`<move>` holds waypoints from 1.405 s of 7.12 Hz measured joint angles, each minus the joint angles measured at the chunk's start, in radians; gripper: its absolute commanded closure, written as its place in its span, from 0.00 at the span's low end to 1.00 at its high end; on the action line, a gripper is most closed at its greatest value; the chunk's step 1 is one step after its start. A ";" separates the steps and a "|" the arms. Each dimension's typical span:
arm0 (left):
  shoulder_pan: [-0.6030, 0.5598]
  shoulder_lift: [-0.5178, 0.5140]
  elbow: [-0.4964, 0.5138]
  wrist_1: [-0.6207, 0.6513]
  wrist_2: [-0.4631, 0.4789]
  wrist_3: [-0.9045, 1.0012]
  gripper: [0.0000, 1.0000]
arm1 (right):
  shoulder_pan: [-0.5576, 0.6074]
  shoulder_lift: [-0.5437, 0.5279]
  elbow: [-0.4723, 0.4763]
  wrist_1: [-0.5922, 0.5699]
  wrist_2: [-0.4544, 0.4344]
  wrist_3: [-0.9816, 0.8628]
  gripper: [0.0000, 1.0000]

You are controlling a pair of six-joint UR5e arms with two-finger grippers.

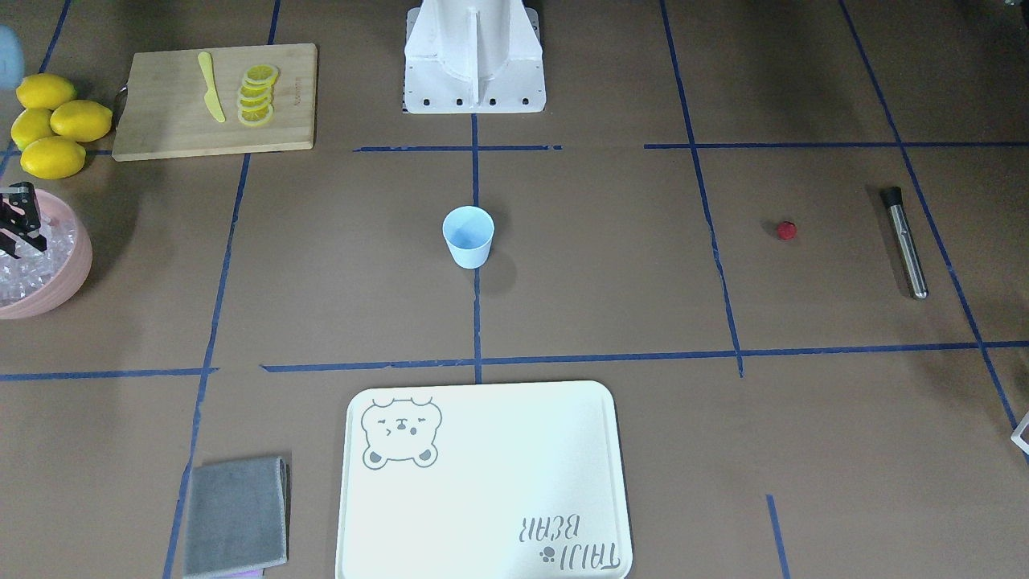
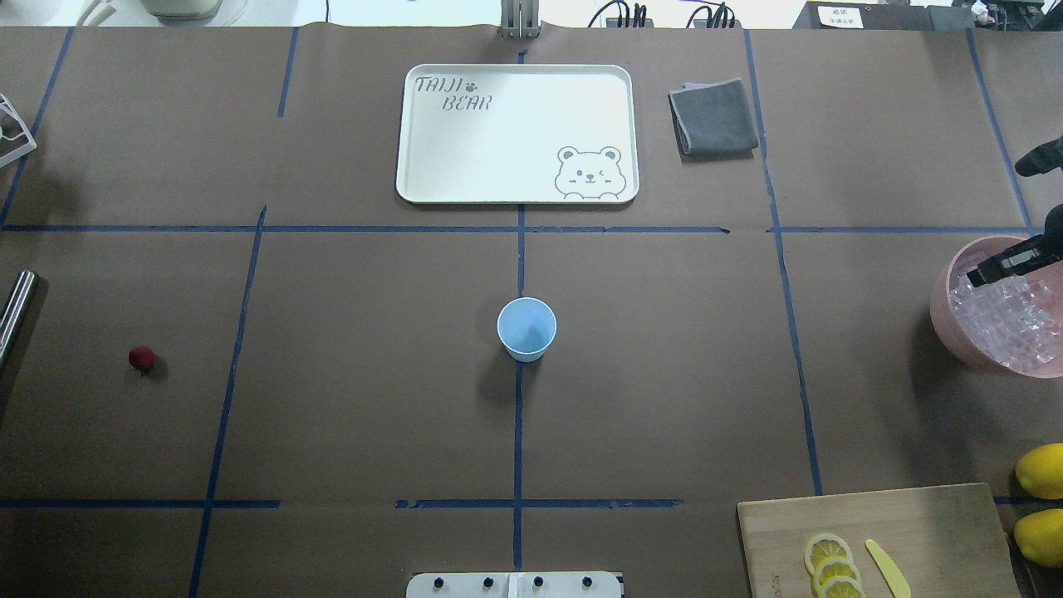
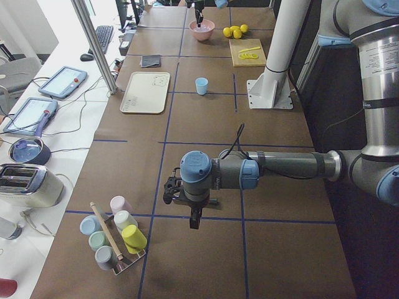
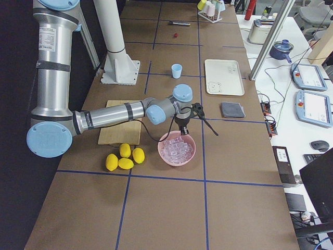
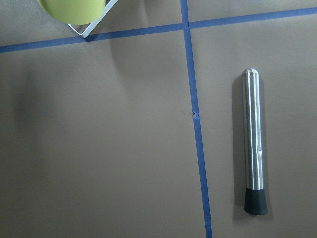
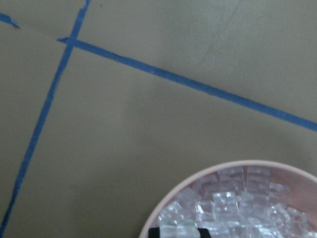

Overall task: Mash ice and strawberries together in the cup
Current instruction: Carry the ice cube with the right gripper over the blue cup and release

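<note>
Next, my right gripper lets go of the ice cube over the bottom inside the pale-blue cup (image 1: 469,237) at the middle of the table.
The pale-blue cup (image 1: 468,236) stands upright at the table's middle, and it also shows in the overhead view (image 2: 526,328). The ice (image 1: 32,265) fills a pink bowl (image 1: 68,281) at the robot's right end. My right gripper (image 6: 178,233) is above that bowl, its fingertips (image 6: 154,232) closed against one ice cube. The strawberry (image 1: 786,231) lies alone on the paper on the robot's left side. My left gripper (image 3: 194,222) hovers above the steel muddler (image 5: 254,144). It shows only in the exterior left view, so I cannot tell whether it is open or shut.
Several lemons (image 1: 52,121) lie beside a wooden board (image 1: 161,129) with lemon slices (image 1: 257,95) and a yellow knife (image 1: 211,96). A cream tray (image 1: 482,482) and a grey cloth (image 1: 235,515) lie on the operators' side. A rack of cups (image 3: 115,240) stands near the left gripper.
</note>
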 measured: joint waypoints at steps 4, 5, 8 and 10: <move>0.001 -0.004 -0.017 -0.001 0.000 0.000 0.00 | -0.127 0.258 0.006 -0.049 -0.033 0.261 0.93; 0.002 -0.006 -0.019 -0.002 0.000 0.000 0.00 | -0.208 0.345 0.004 -0.100 -0.090 0.326 0.92; 0.007 -0.009 -0.020 -0.004 -0.001 0.001 0.00 | -0.467 0.542 -0.017 -0.174 -0.316 0.592 0.92; 0.008 -0.010 -0.020 -0.003 -0.001 0.001 0.00 | -0.568 0.685 -0.078 -0.224 -0.404 0.747 0.92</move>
